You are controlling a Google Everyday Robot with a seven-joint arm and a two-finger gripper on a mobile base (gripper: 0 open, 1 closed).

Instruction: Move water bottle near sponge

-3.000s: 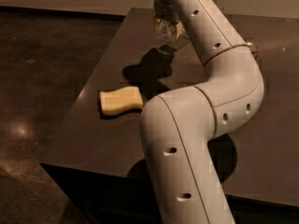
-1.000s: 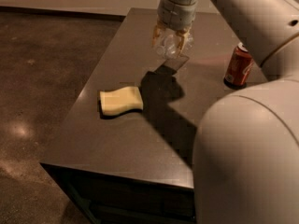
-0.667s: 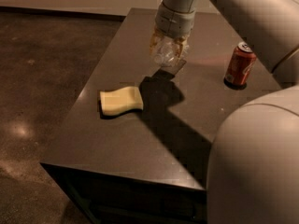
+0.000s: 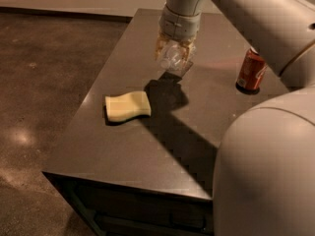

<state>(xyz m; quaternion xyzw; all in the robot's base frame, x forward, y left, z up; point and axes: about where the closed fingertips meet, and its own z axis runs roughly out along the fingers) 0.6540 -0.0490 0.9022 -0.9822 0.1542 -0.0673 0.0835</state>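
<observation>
Next, my gripper lets go of the water bottle on the table point(image 4: 165, 96) next to the sponge's edge, facing the soda can.
The water bottle point(image 4: 175, 62) is a small clear crinkled plastic bottle held in my gripper point(image 4: 174, 53), which is shut on it and carries it above the dark table point(image 4: 123, 151). Its shadow falls on the table just below the bottle and to the right of the sponge. The sponge point(image 4: 127, 105) is pale yellow with wavy edges and lies flat on the table's left part, below and to the left of the bottle. The bottle and the sponge are apart.
A red-orange soda can point(image 4: 251, 71) stands upright at the table's right side. My white arm point(image 4: 266, 146) fills the lower right and the top of the view. The table's left edge drops to a dark speckled floor point(image 4: 44, 82).
My gripper with the bottle has moved toward the front, closer to the sponge. The arm's bulk has swung further right, uncovering the can. The sponge and the can have not moved.
</observation>
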